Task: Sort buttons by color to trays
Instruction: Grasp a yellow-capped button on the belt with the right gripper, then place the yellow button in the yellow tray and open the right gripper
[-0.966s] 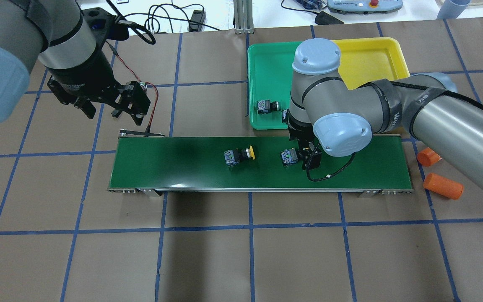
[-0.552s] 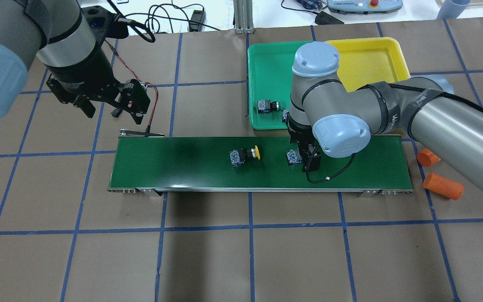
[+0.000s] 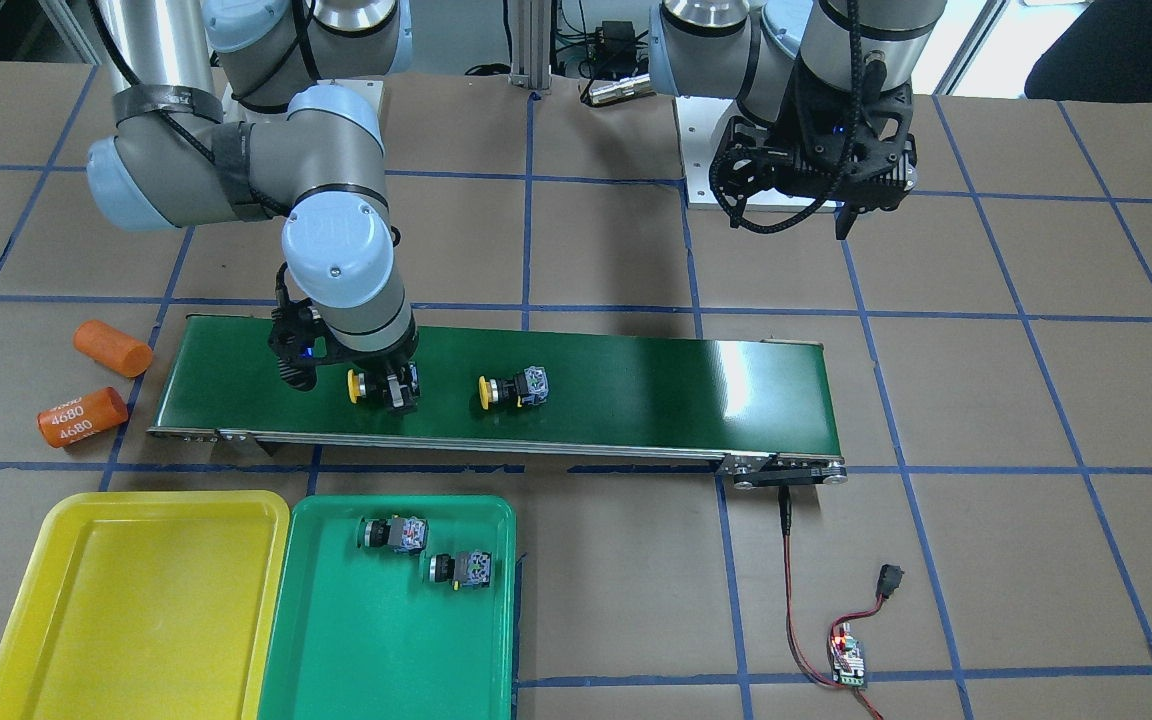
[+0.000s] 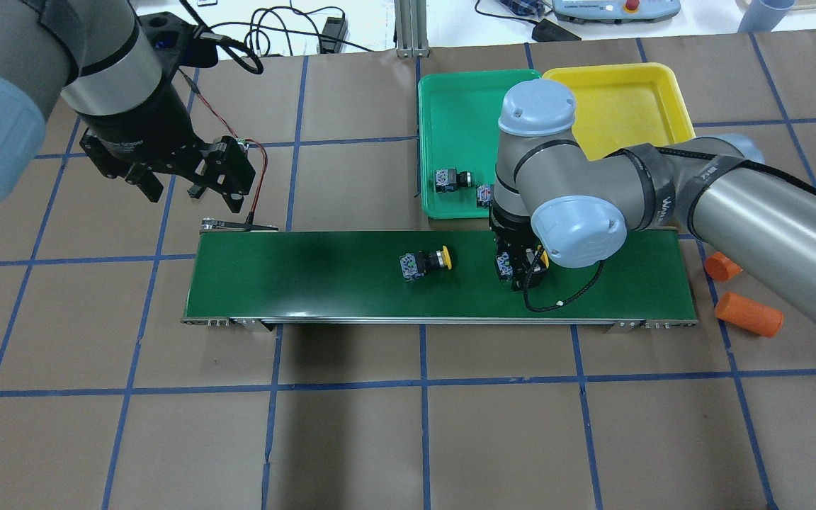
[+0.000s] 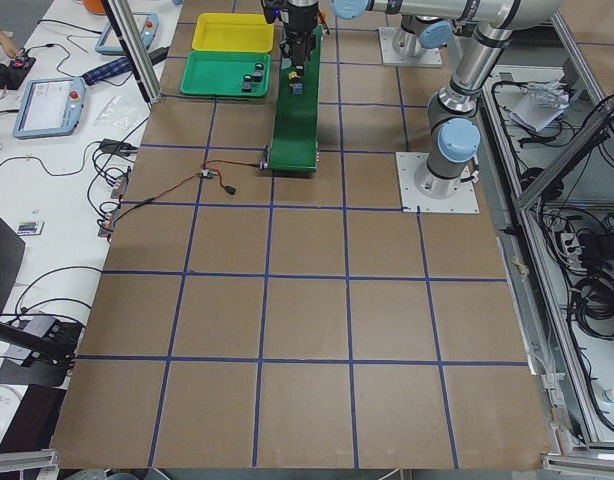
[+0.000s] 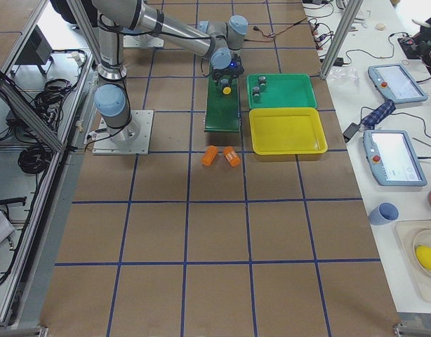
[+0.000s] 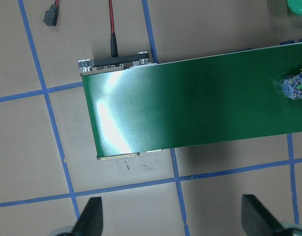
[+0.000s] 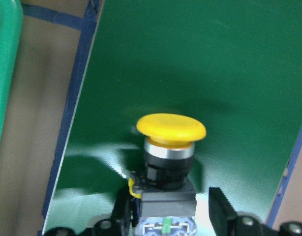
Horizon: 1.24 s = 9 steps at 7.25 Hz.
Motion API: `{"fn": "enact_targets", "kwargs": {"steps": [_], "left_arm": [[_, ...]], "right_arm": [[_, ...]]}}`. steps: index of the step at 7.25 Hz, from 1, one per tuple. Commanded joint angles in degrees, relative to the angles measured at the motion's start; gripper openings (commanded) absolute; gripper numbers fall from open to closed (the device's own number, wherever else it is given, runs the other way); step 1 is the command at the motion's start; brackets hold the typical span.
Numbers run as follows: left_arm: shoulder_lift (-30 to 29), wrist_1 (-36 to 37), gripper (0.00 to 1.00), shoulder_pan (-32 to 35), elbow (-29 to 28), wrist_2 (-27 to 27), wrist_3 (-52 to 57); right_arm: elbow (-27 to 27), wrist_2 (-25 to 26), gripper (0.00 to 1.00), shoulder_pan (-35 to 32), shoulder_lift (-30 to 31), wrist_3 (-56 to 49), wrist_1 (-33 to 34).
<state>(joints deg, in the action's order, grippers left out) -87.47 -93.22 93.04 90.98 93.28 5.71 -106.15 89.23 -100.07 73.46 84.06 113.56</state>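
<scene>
The robot's right gripper should release the yellow button in the yellow tray (image 3: 172,541) by the rim that faces the orange cylinders.
My right gripper (image 4: 518,273) is low over the dark-green conveyor belt (image 4: 295,276). Its open fingers straddle the grey body of a yellow-capped button (image 8: 170,142), which lies on its side on the belt (image 3: 361,385); there is a gap at one finger. A second yellow button (image 4: 426,262) lies free on the belt to the left. Two more buttons (image 3: 391,533) (image 3: 461,568) lie in the green tray (image 3: 336,640). The yellow tray (image 3: 126,600) beside it holds nothing. My left gripper (image 4: 192,190) hangs open and empty above the table, off the belt's left end.
Two orange cylinders (image 4: 748,314) (image 4: 723,265) lie on the table past the belt's right end. A small circuit board (image 3: 848,655) with a red wire lies by the belt's other end. Both trays sit just beyond the belt's far side.
Both yellow buttons have drifted right along the belt. My right gripper has come down around the right-hand one. The left arm has barely moved.
</scene>
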Motion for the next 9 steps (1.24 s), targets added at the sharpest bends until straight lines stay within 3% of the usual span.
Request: {"fn": "enact_targets", "kwargs": {"steps": [1,4,6,8,9], "left_arm": [[-0.51,-0.03,1.0,0.04,-0.54,-0.2,-1.58],[-1.03,0.41,1.0,-0.05,-0.54,0.14,-1.58],[-0.86,0.41,1.0,-0.05,-0.54,0.32,-1.58],[-0.68,0.5,1.0,-0.05,-0.54,0.24,-1.58],[-0.94,0.41,1.0,-0.05,-0.63,0.15,-1.58]], "right_arm": [[1.03,0.15,0.0,3.73,1.42,-4.24,-0.26],[8.57,-0.02,0.0,11.7,-0.4,-14.06,-0.18],[12.97,0.06,0.0,17.34,-7.15,-20.57,2.79],[13.6,0.06,0.0,22.36,-13.32,-25.52,9.03],[13.43,0.24,0.2,22.63,-13.17,-27.0,9.14]]}}
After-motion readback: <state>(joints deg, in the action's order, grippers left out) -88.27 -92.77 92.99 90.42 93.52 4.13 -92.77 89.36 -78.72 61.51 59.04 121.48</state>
